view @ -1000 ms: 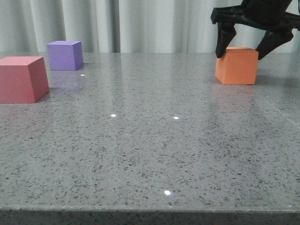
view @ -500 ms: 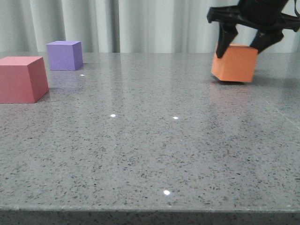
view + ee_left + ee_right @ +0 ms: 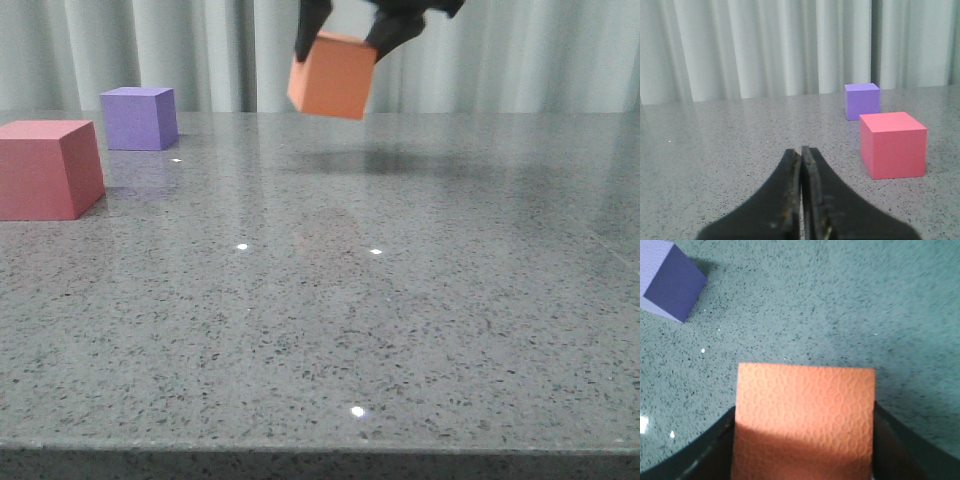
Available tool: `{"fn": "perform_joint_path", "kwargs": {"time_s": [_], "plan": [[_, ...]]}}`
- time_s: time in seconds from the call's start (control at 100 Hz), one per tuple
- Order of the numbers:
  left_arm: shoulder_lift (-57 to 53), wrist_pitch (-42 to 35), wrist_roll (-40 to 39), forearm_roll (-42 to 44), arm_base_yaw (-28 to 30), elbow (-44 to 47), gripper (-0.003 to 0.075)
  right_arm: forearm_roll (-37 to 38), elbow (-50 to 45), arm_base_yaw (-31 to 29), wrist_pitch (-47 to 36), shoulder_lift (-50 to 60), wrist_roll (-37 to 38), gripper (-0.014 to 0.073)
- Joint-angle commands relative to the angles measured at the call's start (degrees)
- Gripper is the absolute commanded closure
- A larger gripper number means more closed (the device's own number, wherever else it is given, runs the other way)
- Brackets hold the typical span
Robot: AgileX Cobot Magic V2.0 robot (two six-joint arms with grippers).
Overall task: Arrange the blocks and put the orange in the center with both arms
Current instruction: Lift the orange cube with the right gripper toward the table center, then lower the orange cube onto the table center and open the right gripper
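Observation:
Next, my right gripper sets the orange cube down on the table's far middle [image 3: 290, 165], a gap away from the purple cube.
My right gripper [image 3: 348, 30] is shut on the orange cube [image 3: 333, 76] and holds it in the air, tilted, above the far middle of the table; the cube fills the right wrist view [image 3: 805, 415] between the fingers. The red cube [image 3: 48, 168] sits on the table at the left, and the purple cube [image 3: 139, 118] sits behind it. In the left wrist view my left gripper [image 3: 801, 155] is shut and empty, low over the table, with the red cube [image 3: 892, 144] and the purple cube [image 3: 862, 101] ahead of it to one side. The purple cube also shows in the right wrist view [image 3: 670, 282].
The grey speckled table [image 3: 400, 300] runs to a front edge at the bottom of the front view. Pale curtains [image 3: 520, 55] hang behind the table's far edge.
My right gripper has closed on the orange cube, lifted it off the table at the right and carried it left and up to above the far middle.

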State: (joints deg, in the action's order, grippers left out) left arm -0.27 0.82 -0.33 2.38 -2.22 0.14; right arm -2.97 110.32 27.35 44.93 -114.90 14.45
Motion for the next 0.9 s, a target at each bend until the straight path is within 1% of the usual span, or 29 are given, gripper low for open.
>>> {"fn": "perform_joint_path", "kwargs": {"time_s": [0.0, 0.04, 0.19, 0.48, 0.65, 0.89], "plan": [[-2.0, -4.6, -0.5, -0.2, -0.4, 2.4, 0.0741, 2.4, 6.5, 1.1, 0.1, 0.5, 3.9, 0.0249], [-2.0, -4.6, -0.5, -0.2, -0.4, 2.4, 0.0741, 3.0, 8.1, 1.6, 1.4, -0.8, 5.0, 0.0249], [-2.0, -4.6, -0.5, -0.2, -0.4, 2.4, 0.0741, 5.0, 12.4, 3.6, 3.2, -4.0, 5.1, 0.0249], [-2.0, -4.6, -0.5, -0.2, -0.4, 2.4, 0.0741, 5.6, 12.6, 4.3, 3.1, -5.0, 5.4, 0.0244], [-2.0, -4.6, -0.5, -0.2, -0.4, 2.4, 0.0741, 5.6, 12.6, 4.3, 4.7, -5.0, 5.4, 0.0169], [-2.0, -4.6, -0.5, -0.2, -0.4, 2.4, 0.0741, 5.6, 12.6, 4.8, 4.6, -5.0, 5.4, 0.0014]]}}
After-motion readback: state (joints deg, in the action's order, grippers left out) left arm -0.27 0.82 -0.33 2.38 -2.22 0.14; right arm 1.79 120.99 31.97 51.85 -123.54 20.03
